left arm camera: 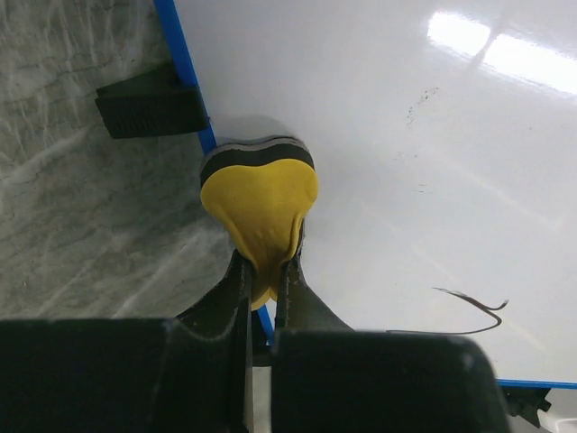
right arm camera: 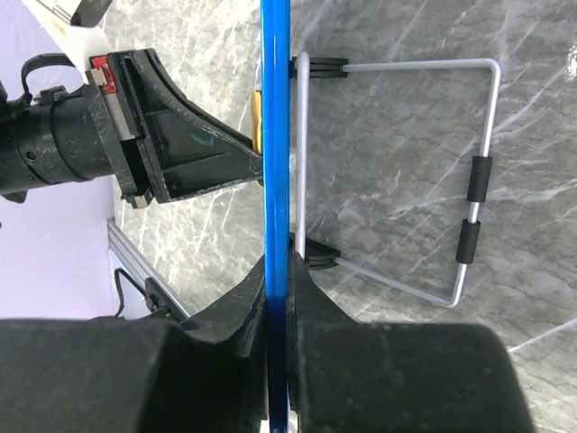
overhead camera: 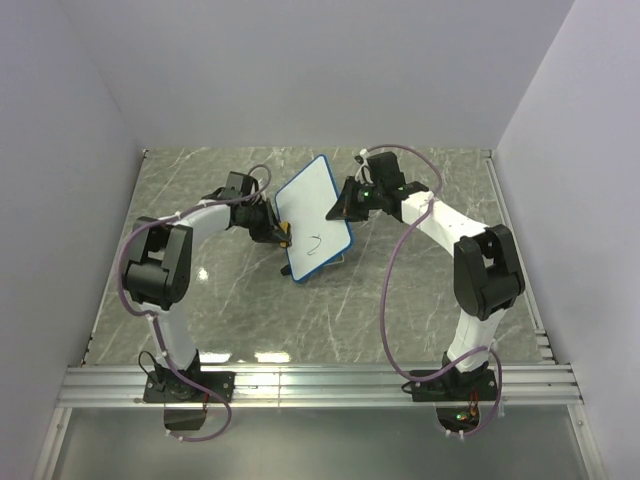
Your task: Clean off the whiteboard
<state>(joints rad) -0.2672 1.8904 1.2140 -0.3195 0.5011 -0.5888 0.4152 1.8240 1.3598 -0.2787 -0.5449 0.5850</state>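
Observation:
My left gripper needs to put the yellow eraser down on the marble table (overhead camera: 217,262) beside the small bright glare spot and let go of it.
The whiteboard (overhead camera: 313,218) is white with a thin blue rim and stands tilted in mid-table. A black marker squiggle (overhead camera: 316,244) shows near its lower end, also in the left wrist view (left arm camera: 469,311). My right gripper (overhead camera: 337,210) is shut on the board's blue rim (right arm camera: 275,135) at its right edge. My left gripper (overhead camera: 278,232) is shut on a yellow eraser piece (left arm camera: 260,207) with a grey and black pad, pressed at the board's left edge (left arm camera: 185,68). The board's face (left arm camera: 388,162) is mostly clean.
A wire stand (right arm camera: 478,180) with black sleeves sits behind the board on the grey marble table (overhead camera: 420,290). A black foot (left arm camera: 149,108) sticks out from the board's rim. White walls enclose the table; a metal rail (overhead camera: 320,385) runs along the near edge.

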